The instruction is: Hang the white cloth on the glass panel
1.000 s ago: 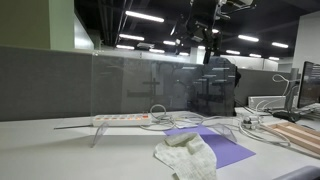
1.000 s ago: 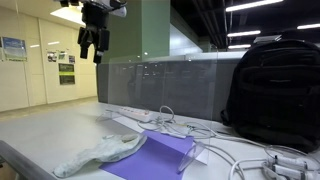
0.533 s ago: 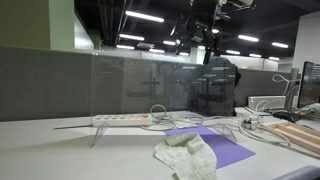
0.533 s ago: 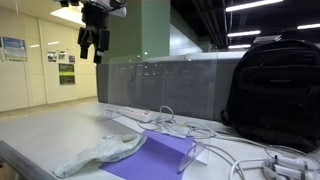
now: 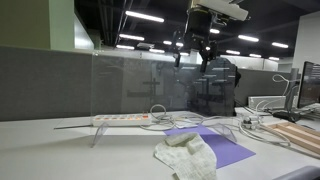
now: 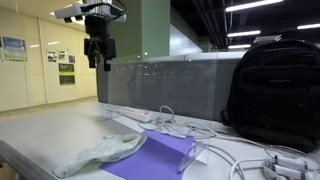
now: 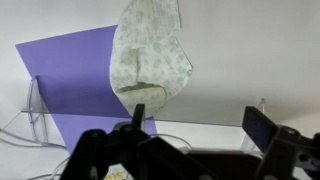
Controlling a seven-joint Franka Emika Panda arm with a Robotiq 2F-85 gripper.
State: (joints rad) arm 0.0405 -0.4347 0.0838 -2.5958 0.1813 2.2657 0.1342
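Note:
Next, my gripper needs to go down to the white cloth and close on its upper part (image 5: 203, 150) (image 7: 130, 69), over the purple sheet's edge.
The white cloth (image 5: 185, 155) lies crumpled on the table, partly over a purple sheet (image 5: 228, 151), in front of the upright glass panel (image 5: 150, 85). Cloth (image 6: 100, 152) and panel (image 6: 165, 85) show in both exterior views. My gripper (image 5: 190, 58) hangs high above the table, over the panel's top edge, open and empty; it also shows in an exterior view (image 6: 98, 58). In the wrist view the cloth (image 7: 150, 55) lies far below on the purple sheet (image 7: 70, 70), beyond my open gripper (image 7: 200, 120).
A white power strip (image 5: 120, 119) lies behind the panel with cables (image 6: 250, 160) running to the side. A black backpack (image 6: 275, 90) stands on the table behind the glass. A monitor (image 5: 312, 85) stands at the table's end.
The gripper has moved down a little and its wrist has turned. The cloth has not moved.

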